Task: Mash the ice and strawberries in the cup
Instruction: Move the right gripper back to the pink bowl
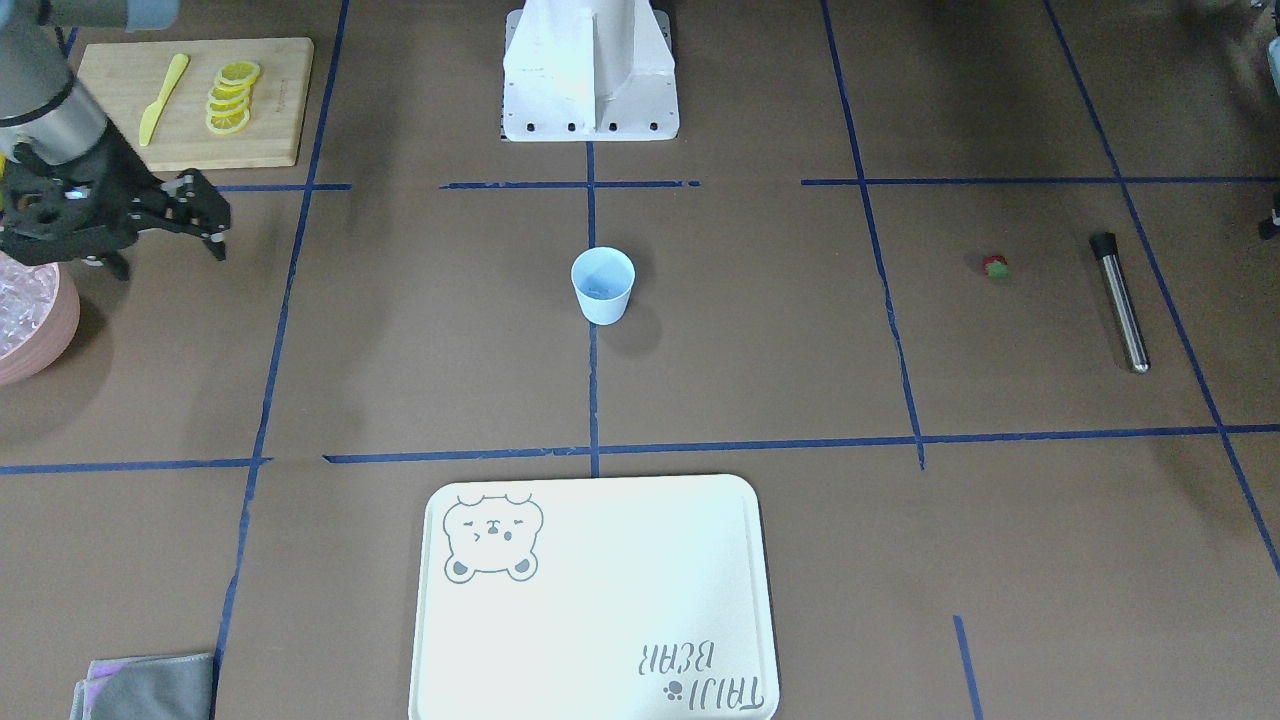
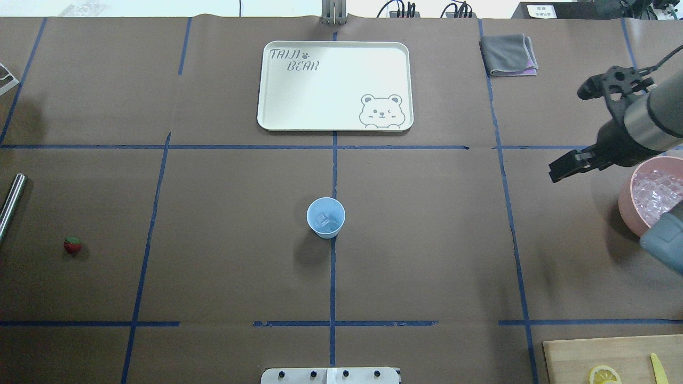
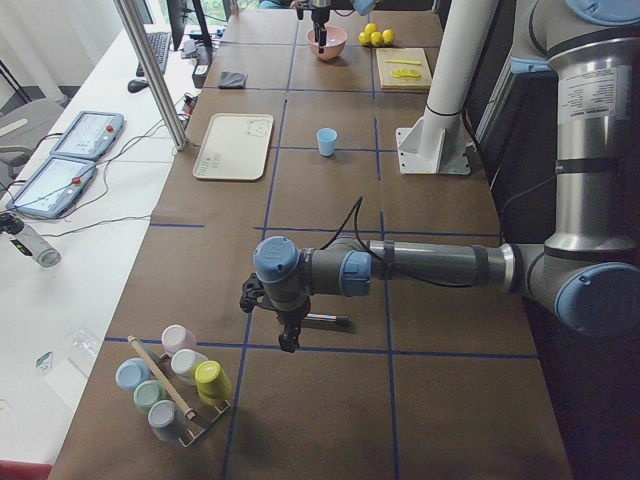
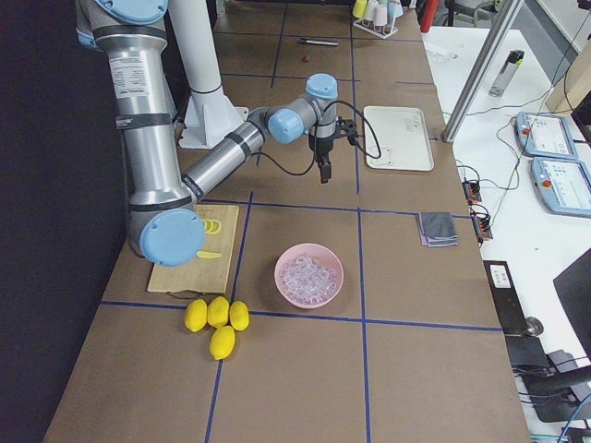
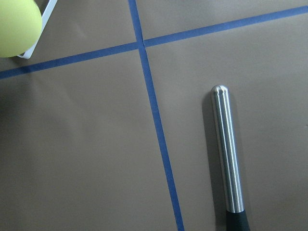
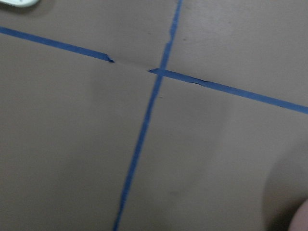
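Note:
Next, the right gripper closes on a clear ice cube near the middle of the pink bowl [image 1: 8, 290], as the cup needs more ice.
The pale blue cup [image 2: 326, 217] stands upright at the table's middle, also in the front view [image 1: 603, 285]. A clear ice cube [image 2: 322, 218] lies inside it. The strawberry [image 2: 72, 245] lies on the table far to the left, next to a steel muddler [image 2: 10, 205] with a black end. My right gripper [image 2: 571, 130] is open and empty, above the table beside the pink bowl [image 2: 627, 205] of ice. My left gripper [image 3: 289, 335] shows in the exterior left view, just over the muddler [image 5: 226, 154]; I cannot tell if it is open or shut.
A white bear tray [image 2: 336, 125] lies beyond the cup. A grey cloth [image 2: 508, 53] is at the far right. A wooden board [image 1: 270, 100] holds lemon slices and a yellow knife. Whole lemons [image 4: 217, 318] and a rack of cups [image 3: 170, 385] sit at the table's ends.

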